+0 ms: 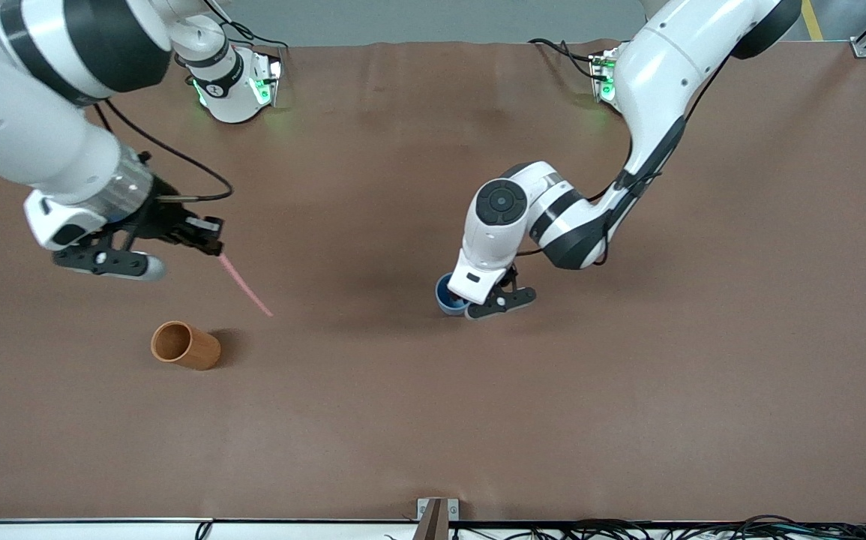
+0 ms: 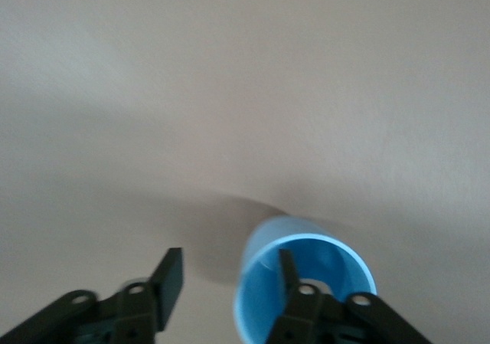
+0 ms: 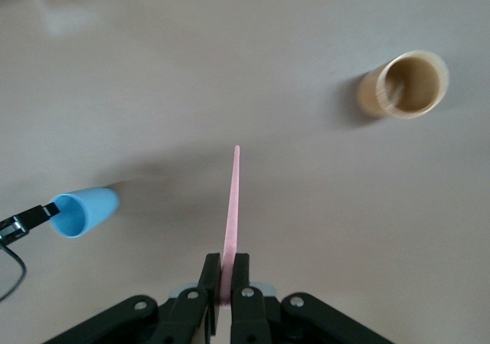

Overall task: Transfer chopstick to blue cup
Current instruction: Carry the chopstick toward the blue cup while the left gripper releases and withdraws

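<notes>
My right gripper needs to carry the pale pink chopstick over to the blue cup and lower it before letting go, and then the chopstick will rest at a slant against the blue cup's rim, its lower end inside the blue cup (image 1: 453,300) (image 3: 77,212).
The blue cup (image 1: 446,295) stands on the brown table near its middle. My left gripper (image 1: 494,301) is down at the cup and open, one finger inside the cup (image 2: 344,256) and the other outside, clear of the wall; the left gripper (image 2: 230,261) grips nothing. The pale pink chopstick (image 1: 245,286) slants down from my right gripper (image 1: 211,244), which hangs over the table toward the right arm's end and is shut on the stick's upper end. In the right wrist view the chopstick (image 3: 233,198) runs out from the right gripper (image 3: 226,261), with the blue cup (image 3: 84,210) off to one side.
An orange-brown cup (image 1: 184,345) stands nearer the front camera than the chopstick's tip, toward the right arm's end; it shows as an open-topped orange-brown cup (image 3: 404,83) in the right wrist view. Cables lie along the table's front edge (image 1: 627,525).
</notes>
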{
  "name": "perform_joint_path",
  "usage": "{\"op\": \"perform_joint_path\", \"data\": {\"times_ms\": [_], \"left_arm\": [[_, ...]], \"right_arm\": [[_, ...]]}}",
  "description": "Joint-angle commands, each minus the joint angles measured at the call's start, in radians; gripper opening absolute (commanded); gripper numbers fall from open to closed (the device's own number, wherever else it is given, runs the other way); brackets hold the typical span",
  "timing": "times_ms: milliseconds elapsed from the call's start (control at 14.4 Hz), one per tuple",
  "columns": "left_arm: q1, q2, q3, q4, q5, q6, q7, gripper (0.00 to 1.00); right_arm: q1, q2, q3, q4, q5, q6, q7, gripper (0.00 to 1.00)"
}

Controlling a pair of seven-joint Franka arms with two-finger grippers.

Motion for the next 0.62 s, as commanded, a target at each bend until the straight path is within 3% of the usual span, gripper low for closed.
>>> {"op": "perform_joint_path", "data": {"times_ms": [0,139,278,556], "left_arm": [[0.07,-0.164,0.02,-0.019,-0.103,-0.126,0.214,1.0],[0.069,-0.265,0.163,-0.022,-0.249,-0.194,0.461,1.0],[0.069,-0.353,0.283,-0.023,-0.362,-0.275,0.718,1.0],[0.078,-0.494,0.423,-0.019,-0.449,-0.413,1.031,1.0]], "right_arm": [[0.096,0.074,-0.007,0.096,0.042,-0.02,0.188,0.03],[0.156,0.135,-0.004,0.157,0.051,-0.02,0.325,0.01],[0.202,0.201,-0.005,0.225,0.144,-0.011,0.453,0.01],[0.288,0.332,-0.005,0.348,0.163,0.01,0.597,0.01]]}}
